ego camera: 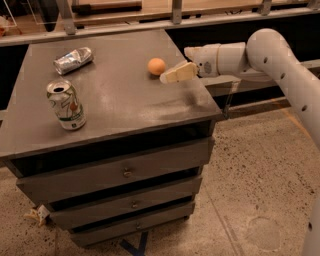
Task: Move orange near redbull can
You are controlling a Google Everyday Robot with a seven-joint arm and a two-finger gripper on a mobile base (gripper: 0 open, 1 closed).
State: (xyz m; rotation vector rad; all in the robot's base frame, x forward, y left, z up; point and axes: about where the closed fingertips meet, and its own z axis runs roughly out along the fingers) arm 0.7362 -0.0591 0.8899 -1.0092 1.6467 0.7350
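Observation:
Next, I close my gripper around the orange's middle (157, 67), coming in from the orange's side away from the redbull can.
The orange (156, 66) sits on the grey cabinet top (120, 100), right of the middle toward the back. The redbull can (73, 60), silver with wrinkled sides, lies on its side at the back left of the top. My gripper (170, 76) reaches in from the right on a white arm, low over the top, its cream tip just right of the orange and a little in front of it. It holds nothing.
A wider white can with green and red markings (66, 105) stands upright at the front left of the top. The cabinet has three drawers (127, 172) below. A rail and shelf (175, 15) run behind it. Speckled floor (260, 190) lies to the right.

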